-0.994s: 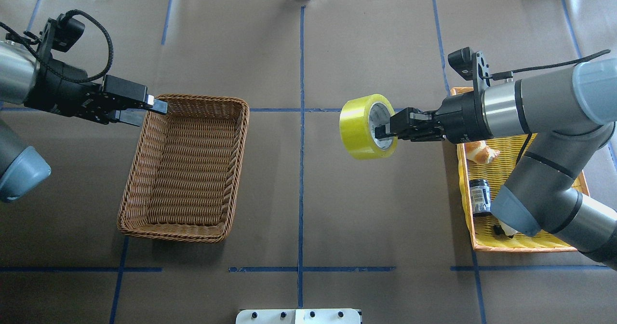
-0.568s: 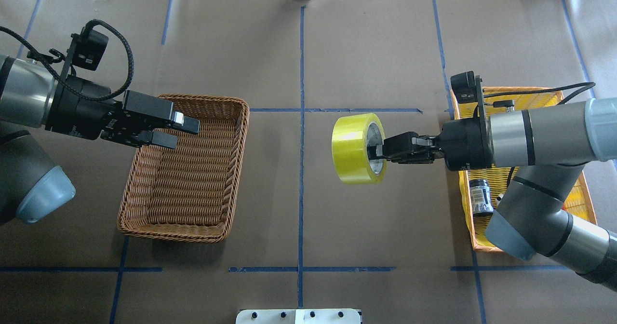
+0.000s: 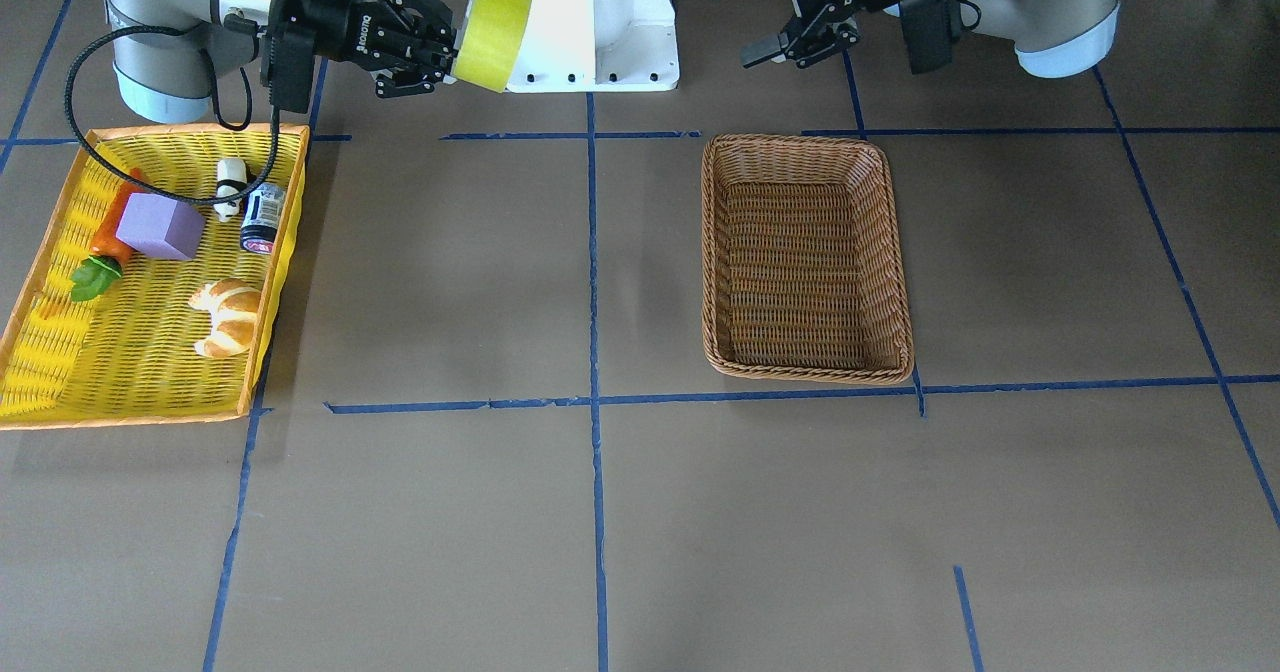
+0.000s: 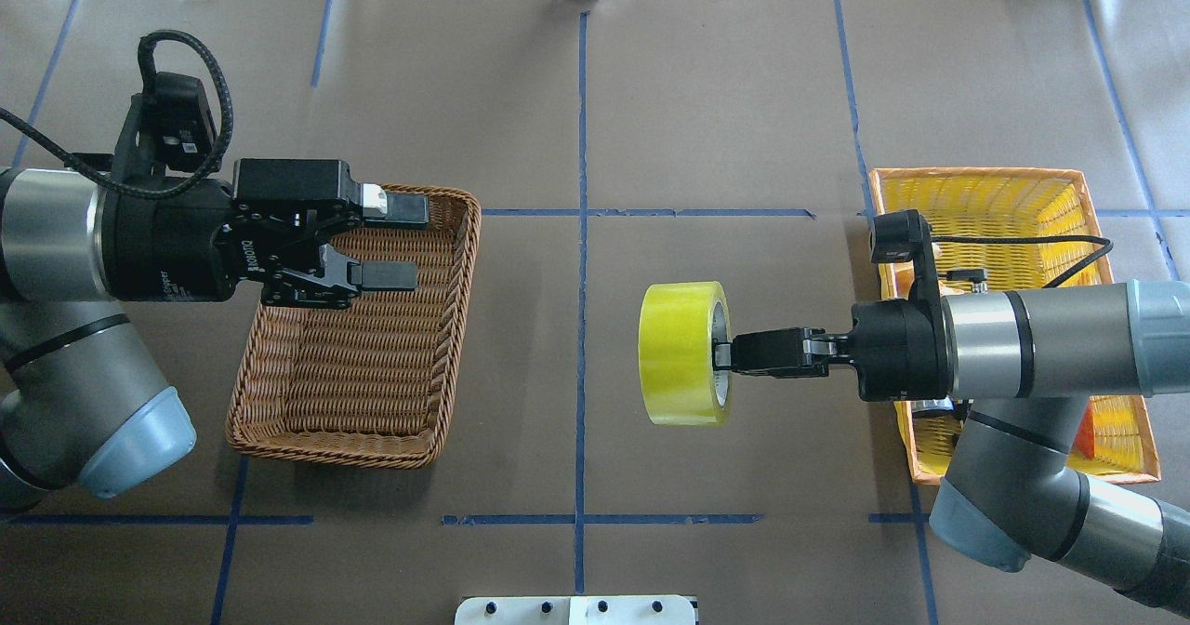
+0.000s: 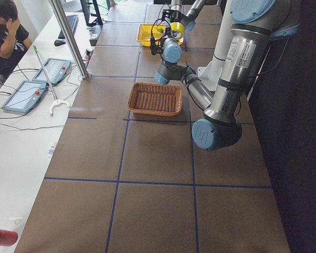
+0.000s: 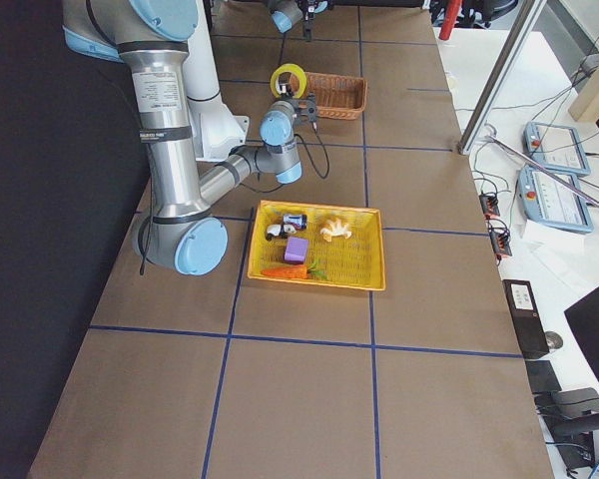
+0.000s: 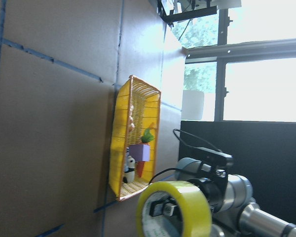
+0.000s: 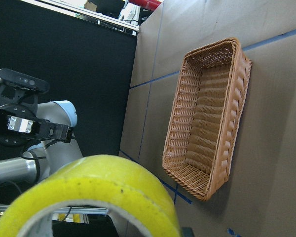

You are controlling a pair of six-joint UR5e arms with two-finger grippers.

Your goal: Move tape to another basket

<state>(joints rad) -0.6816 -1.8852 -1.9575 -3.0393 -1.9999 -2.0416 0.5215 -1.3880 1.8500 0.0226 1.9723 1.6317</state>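
Note:
I need to next grab the tape's free edge with my left gripper, across the core from my right gripper's fingers, so that it can take over the tape.
The tape (image 4: 683, 353), a wide yellow roll with a white printed core, hangs in the air over the table's middle. My right gripper (image 4: 720, 355) is shut on the roll's wall, with one finger inside the core. The tape also shows in the front view (image 3: 492, 27), the left wrist view (image 7: 175, 210) and the right wrist view (image 8: 93, 192). The brown wicker basket (image 4: 456, 327) stands empty left of centre (image 3: 805, 142). My left gripper (image 4: 407, 242) is open and empty, held above the basket's far left part, with its fingers pointing toward the tape.
A yellow mesh tray (image 4: 976, 197) at the right holds a croissant (image 3: 228, 315), a purple block (image 3: 158, 225), a carrot (image 3: 105, 242), a small jar (image 3: 262, 217) and a panda toy (image 3: 231, 187). The white robot base (image 3: 600, 22) stands at the near edge.
My right gripper has carried the tape toward the robot's side of the table and slightly left. My left gripper has moved right, over the wicker basket, still open.

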